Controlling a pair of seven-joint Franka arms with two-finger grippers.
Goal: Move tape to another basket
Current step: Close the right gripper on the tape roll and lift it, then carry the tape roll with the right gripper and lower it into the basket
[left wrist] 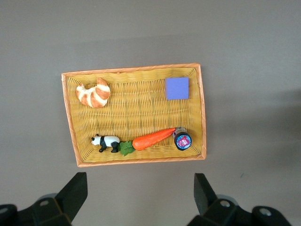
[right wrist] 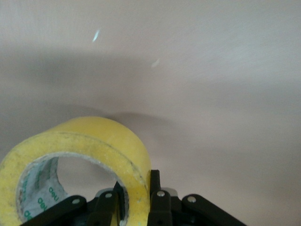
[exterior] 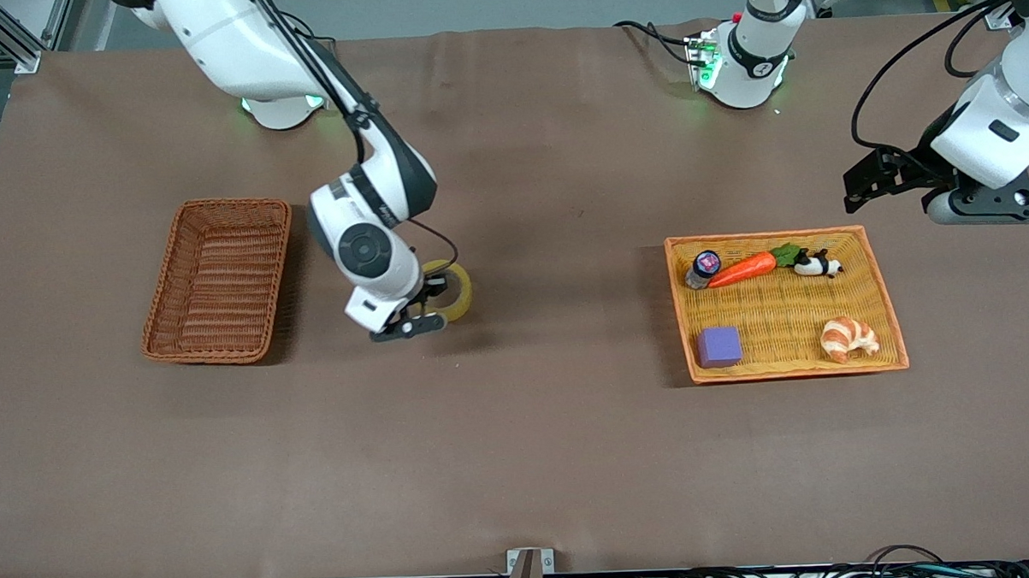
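Observation:
Next, my right gripper releases the tape close to the middle of the empty reddish-brown basket point(exterior: 223, 279).
The tape point(exterior: 456, 291) is a yellowish roll held on edge in the air over the bare tabletop, between the two baskets. My right gripper point(exterior: 434, 302) is shut on its wall, one finger inside the ring and one outside, as the right wrist view shows the tape point(right wrist: 101, 150) pinched in the gripper point(right wrist: 136, 190). The reddish-brown basket point(exterior: 219, 280) stands empty toward the right arm's end of the table. My left gripper point(exterior: 883, 178) is open and empty, waiting high over the table beside the orange-yellow tray point(exterior: 882, 289); it also shows in its wrist view point(left wrist: 141, 193).
The orange-yellow tray point(left wrist: 70, 117) holds a croissant point(exterior: 848, 338), a purple block point(exterior: 719, 347), a carrot point(exterior: 745, 268), a small jar point(exterior: 703, 268) and a panda figure point(exterior: 817, 265). A brown cloth covers the table.

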